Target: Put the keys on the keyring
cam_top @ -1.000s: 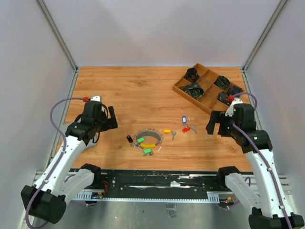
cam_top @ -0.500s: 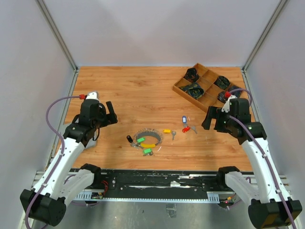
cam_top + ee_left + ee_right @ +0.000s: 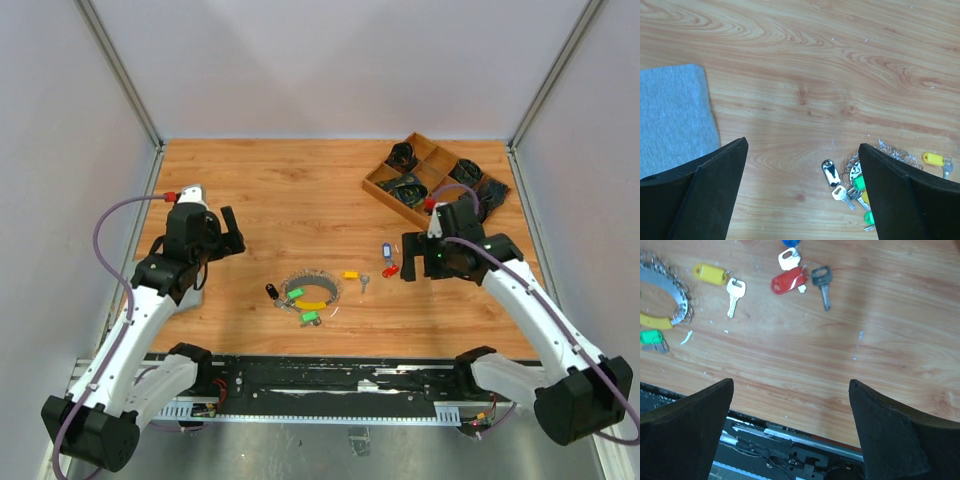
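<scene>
I should close my right gripper on the small wire rings (image 3: 333, 298) (image 3: 683, 315) at the end of the keyring, next to its yellow curved piece and closest to the yellow-tagged key.
The keyring (image 3: 312, 289), a silvery coil with a yellow curved piece (image 3: 312, 304), lies at the table's middle front. Green-tagged keys (image 3: 309, 318) and a black tag (image 3: 272, 291) lie at it. A yellow-tagged key (image 3: 351, 274), a blue-tagged key (image 3: 386, 252) and a red-tagged key (image 3: 389, 270) lie loose to its right. My right gripper (image 3: 411, 257) is open and empty beside the red key. The right wrist view shows the red tag (image 3: 789, 281), the yellow tag (image 3: 712, 274), the ring (image 3: 667, 292) and my right gripper (image 3: 791, 385). My left gripper (image 3: 233, 236) is open and empty, left of the ring. The left wrist view shows my left gripper (image 3: 802, 145), the ring (image 3: 895, 152) and the black tag (image 3: 830, 172).
A wooden compartment tray (image 3: 404, 209) with black items stands at the back right. A grey cloth (image 3: 192, 298) lies under my left arm and shows in the left wrist view (image 3: 670, 120). The table's front edge and a black rail (image 3: 790, 445) show between my right gripper's fingers in the right wrist view.
My right arm has swung left and forward, bringing its gripper up beside the red and blue keys. My left gripper has shifted slightly back. The keys and ring have not moved.
</scene>
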`<state>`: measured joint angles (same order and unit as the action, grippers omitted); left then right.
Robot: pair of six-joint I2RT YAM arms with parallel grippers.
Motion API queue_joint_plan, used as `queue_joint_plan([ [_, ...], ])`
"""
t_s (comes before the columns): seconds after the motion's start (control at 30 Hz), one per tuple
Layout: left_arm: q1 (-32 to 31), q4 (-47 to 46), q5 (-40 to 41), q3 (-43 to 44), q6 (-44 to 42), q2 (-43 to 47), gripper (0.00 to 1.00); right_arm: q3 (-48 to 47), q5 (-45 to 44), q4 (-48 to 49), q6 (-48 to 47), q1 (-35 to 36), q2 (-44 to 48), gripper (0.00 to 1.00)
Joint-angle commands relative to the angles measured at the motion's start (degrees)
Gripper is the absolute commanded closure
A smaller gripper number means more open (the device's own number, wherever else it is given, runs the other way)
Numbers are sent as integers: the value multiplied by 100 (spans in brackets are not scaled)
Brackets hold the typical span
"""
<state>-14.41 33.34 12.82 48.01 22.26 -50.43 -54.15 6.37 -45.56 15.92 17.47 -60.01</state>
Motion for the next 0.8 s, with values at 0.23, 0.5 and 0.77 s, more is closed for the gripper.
queue_joint_plan([
  [0.23, 46, -274, -171, -83, -268, 315, 3, -345, 151, 725, 437, 1664, -1074, 9],
  [0.5, 48, -356, -205, -185, -258, 363, 8, 253, 953, 2337, 1295, 1812, -1532, 32],
  [0.77, 44, -448, -303, -248, -262, 316, 12, 575, 1163, 3266, 1687, 1963, -2163, 41],
])
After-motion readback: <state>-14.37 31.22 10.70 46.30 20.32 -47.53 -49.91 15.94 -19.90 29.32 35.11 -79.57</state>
